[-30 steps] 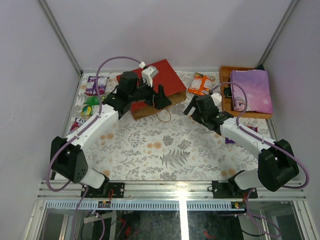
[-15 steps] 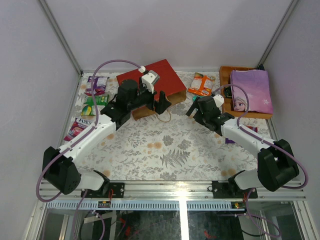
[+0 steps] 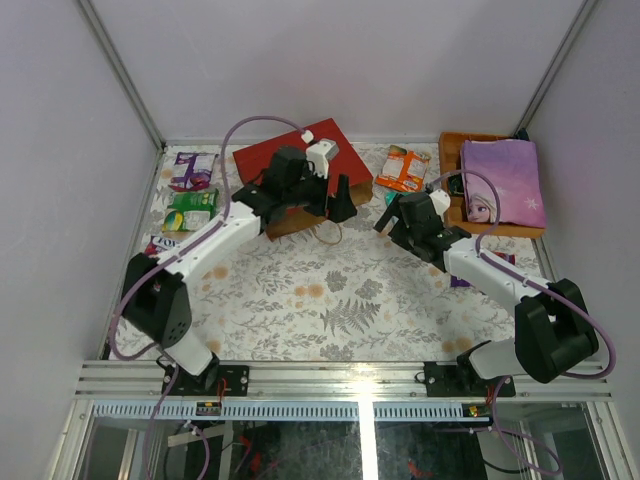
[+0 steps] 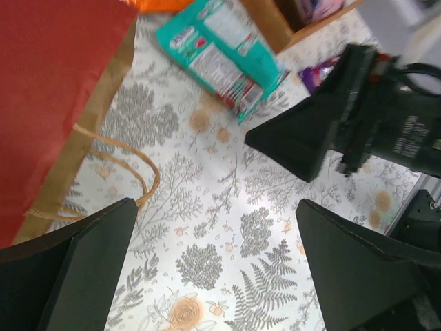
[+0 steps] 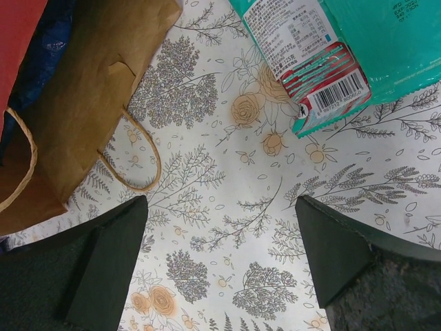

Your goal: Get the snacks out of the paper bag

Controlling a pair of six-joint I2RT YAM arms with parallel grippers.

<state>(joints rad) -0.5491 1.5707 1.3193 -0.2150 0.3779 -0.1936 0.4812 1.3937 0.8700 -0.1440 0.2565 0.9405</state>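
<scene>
My next move is into the red paper bag's opening (image 3: 335, 184) (image 5: 47, 62) with my right gripper. Next, I close it on the near end of the blue packet there.
The red paper bag (image 3: 350, 165) lies on its side at the back, its brown mouth and tan cord handles facing the front. My left gripper (image 3: 335, 203) hovers open and empty over the cloth just right of the mouth; the left wrist view shows the bag (image 4: 55, 89), a handle (image 4: 131, 165) and a teal packet (image 4: 220, 52). My right gripper (image 3: 383, 218) is open and empty close by, facing the left one. Its view shows the bag's mouth (image 5: 96, 89), something blue inside (image 5: 52, 41), and the teal packet (image 5: 344, 48). An orange packet (image 3: 403, 167) lies behind the teal one.
Purple (image 3: 192, 168), green (image 3: 195, 198) and pink (image 3: 155, 245) packets lie along the left edge. An orange wooden tray (image 3: 452, 150) with the flat purple princess item (image 3: 505, 180) stands at the back right. A small purple packet (image 3: 460, 282) lies under the right arm.
My left arm has swung slightly right, its open gripper staying close to the bag's mouth, near the right gripper. The right gripper has barely moved.
</scene>
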